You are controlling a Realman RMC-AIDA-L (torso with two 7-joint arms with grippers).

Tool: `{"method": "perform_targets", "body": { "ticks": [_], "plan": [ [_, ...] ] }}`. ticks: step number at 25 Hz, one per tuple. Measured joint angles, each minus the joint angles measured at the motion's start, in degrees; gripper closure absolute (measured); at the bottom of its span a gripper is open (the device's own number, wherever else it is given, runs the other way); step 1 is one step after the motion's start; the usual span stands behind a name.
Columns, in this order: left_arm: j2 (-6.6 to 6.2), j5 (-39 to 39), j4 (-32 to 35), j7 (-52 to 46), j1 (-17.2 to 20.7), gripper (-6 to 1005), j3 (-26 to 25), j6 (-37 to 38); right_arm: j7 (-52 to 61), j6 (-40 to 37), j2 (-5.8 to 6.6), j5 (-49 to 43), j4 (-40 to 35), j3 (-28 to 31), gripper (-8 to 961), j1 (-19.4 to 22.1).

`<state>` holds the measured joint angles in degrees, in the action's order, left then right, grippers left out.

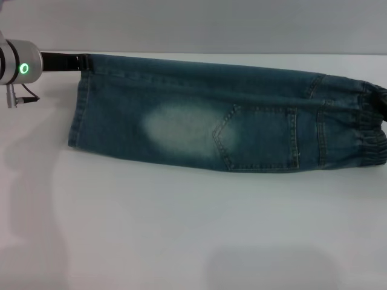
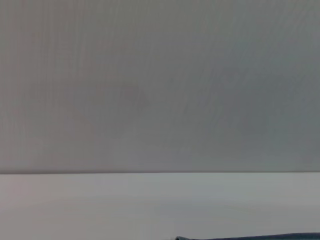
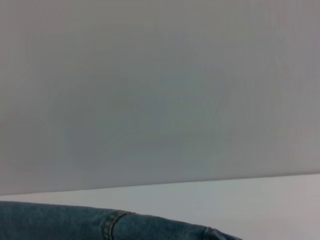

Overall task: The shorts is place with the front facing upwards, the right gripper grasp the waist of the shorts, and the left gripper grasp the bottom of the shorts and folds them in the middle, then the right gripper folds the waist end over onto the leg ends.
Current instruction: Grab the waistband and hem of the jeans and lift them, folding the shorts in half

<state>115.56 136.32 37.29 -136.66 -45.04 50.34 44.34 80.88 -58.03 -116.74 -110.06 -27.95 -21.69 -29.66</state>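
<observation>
Next, my left gripper lets go of the far hem corner of the shorts a little in front of the white table's far edge point(image 1: 101, 77).
The shorts point(image 1: 199, 121) lie folded in half lengthwise on the white table point(image 1: 181, 229), one leg on top of the other. A pale patch and a stitched pocket face up. The leg ends point(image 1: 78, 109) point left and the ruffled waist point(image 1: 372, 127) lies at the right edge. My left gripper point(image 1: 84, 62), black fingers on a silver wrist with a green ring, holds the far corner of the hem. Only a dark tip of my right gripper point(image 1: 383, 104) shows, by the waistband. The right wrist view shows a denim edge point(image 3: 75, 222), and the left wrist view a thin denim strip point(image 2: 260, 237).
The table's far edge point(image 1: 242, 53) runs just behind the shorts, with a grey wall beyond it. Bare white tabletop spreads in front of the shorts toward me.
</observation>
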Motion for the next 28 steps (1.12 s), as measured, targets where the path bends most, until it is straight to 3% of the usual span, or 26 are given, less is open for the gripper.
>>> {"method": "perform_targets", "body": {
  "ticks": [8,28],
  "plan": [
    [0.52,0.02,0.06,0.00,-0.17,925,2.29,-1.58,-2.71,2.32,-0.16,2.05,2.12,-0.32,947,-2.10],
    [1.85,0.02,-0.33,1.43,-1.10,904,4.06,-4.47,-3.72,5.83,-0.51,4.33,2.69,-0.61,947,-2.35]
  ]
}}
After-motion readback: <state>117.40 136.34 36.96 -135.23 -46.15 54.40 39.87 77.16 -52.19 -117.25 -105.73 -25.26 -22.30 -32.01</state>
